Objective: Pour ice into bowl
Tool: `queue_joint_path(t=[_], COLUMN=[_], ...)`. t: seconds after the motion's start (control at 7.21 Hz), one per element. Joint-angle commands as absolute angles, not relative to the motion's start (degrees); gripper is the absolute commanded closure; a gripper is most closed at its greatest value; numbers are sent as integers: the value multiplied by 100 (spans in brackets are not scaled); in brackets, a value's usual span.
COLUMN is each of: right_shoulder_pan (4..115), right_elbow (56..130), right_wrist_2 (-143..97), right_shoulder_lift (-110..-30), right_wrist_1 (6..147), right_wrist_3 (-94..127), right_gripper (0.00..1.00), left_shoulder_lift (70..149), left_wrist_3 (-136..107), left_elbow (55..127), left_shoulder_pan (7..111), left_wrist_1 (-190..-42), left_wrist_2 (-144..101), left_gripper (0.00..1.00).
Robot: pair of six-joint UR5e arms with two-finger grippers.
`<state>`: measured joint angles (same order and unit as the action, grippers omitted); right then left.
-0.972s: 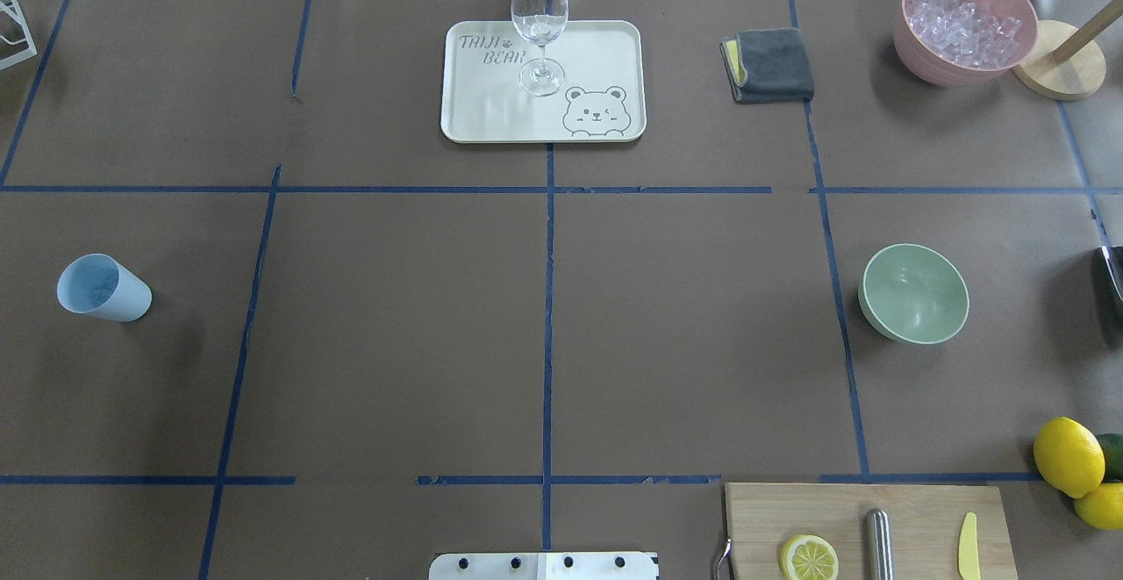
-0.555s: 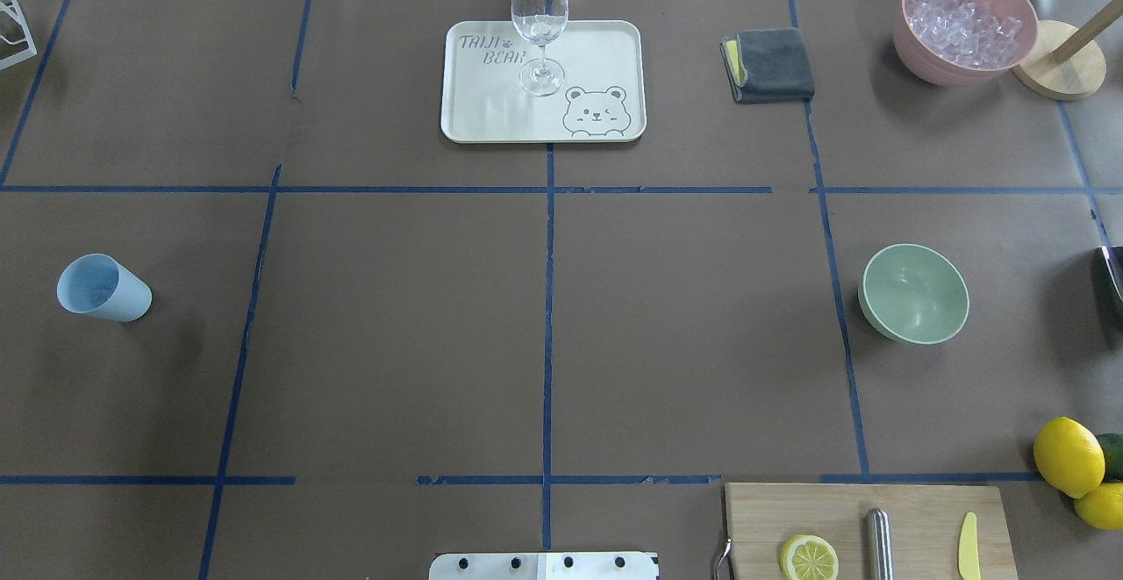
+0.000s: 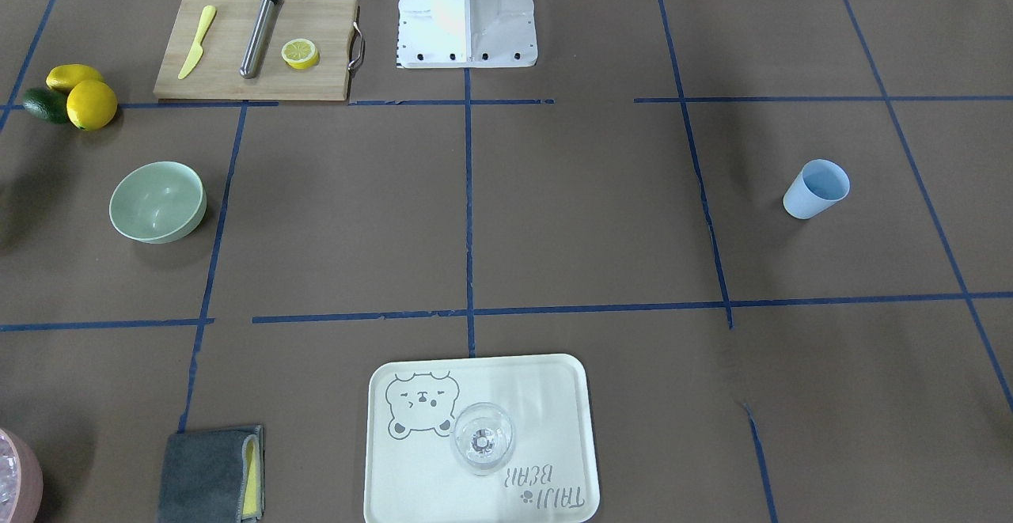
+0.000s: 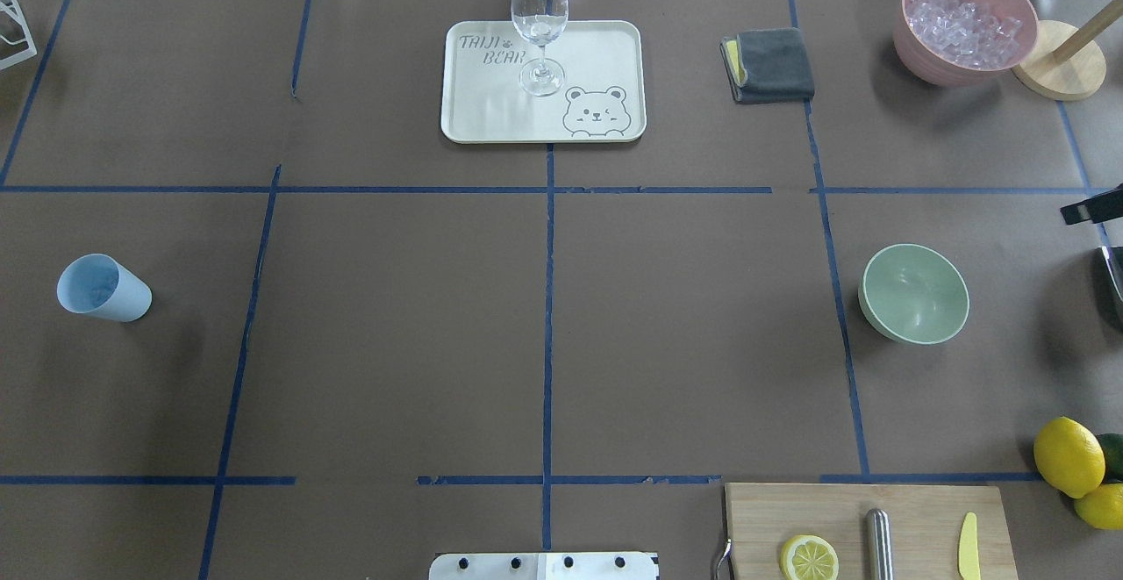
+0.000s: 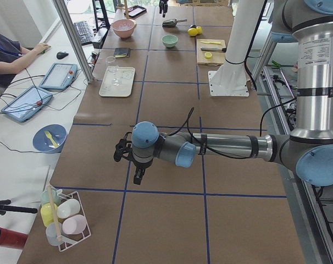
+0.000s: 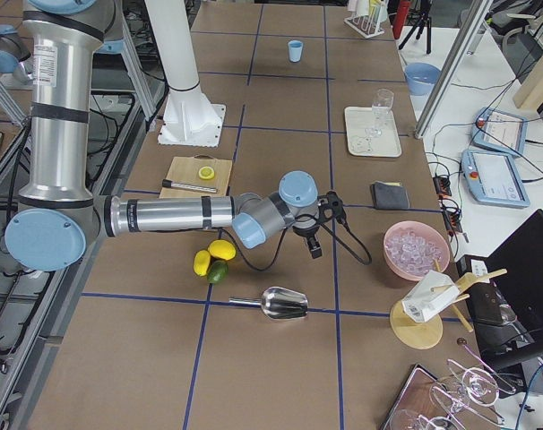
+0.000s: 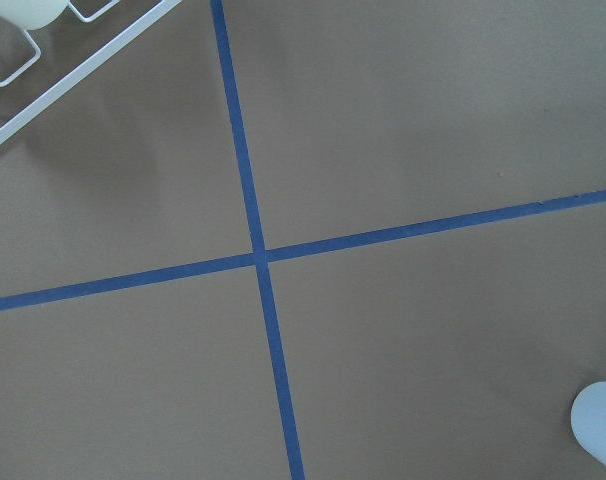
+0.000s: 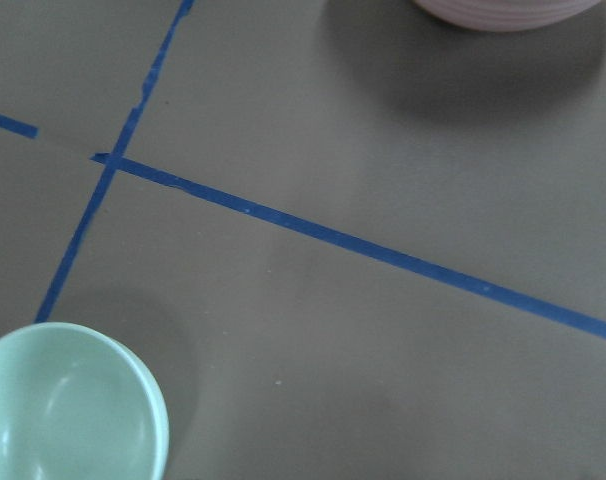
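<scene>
Next, my right gripper will go to the mint-green bowl's rim (image 3: 112,202) (image 8: 162,463), on the side facing away from the blue cup, and close there.
The pale mint-green bowl (image 4: 914,293) stands empty on the table's right side; it also shows in the front view (image 3: 158,201) and the right wrist view (image 8: 63,410). The ice (image 4: 963,20) lies piled in the pink container (image 4: 917,49) at the far right corner. My right gripper (image 6: 314,246) hangs between bowl and pink container; only a black part of it (image 4: 1088,210) shows overhead, so I cannot tell its state. My left gripper (image 5: 138,177) hovers over the table's left part, showing only in the left side view, state unclear. A blue cup (image 4: 103,288) stands left.
A cream tray (image 4: 597,53) with a wine glass (image 4: 539,18) sits far centre, a grey cloth (image 4: 769,64) beside it. A cutting board (image 4: 921,510) with lemon half, and lemons (image 4: 1068,455), lie near right. A metal scoop (image 6: 285,305) lies right of them. A wire rack (image 5: 67,220) stands left.
A black part of my right gripper has come into the overhead view at the right edge, above the bowl. Nothing on the table has moved.
</scene>
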<state>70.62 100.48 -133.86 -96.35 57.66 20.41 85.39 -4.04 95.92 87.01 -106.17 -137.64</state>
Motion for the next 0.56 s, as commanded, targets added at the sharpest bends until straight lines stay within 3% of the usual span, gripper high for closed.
queue_joint_path(t=[0.0, 0.42], right_shoulder_pan=[5623, 4853], right_elbow=[10502, 10451], right_wrist_2=[-12196, -11594], right_shoulder_lift=[-9650, -9773], right_wrist_1=[5634, 5616], right_wrist_3=[3956, 4333], right_gripper=[0, 5], left_shoulder_lift=[8543, 8534], left_wrist_3=[-396, -422], left_elbow=[9615, 9572], left_shoulder_pan=[8701, 8701], left_wrist_1=[-10617, -10801], left_wrist_2=[-13764, -13764], left_gripper=[0, 0])
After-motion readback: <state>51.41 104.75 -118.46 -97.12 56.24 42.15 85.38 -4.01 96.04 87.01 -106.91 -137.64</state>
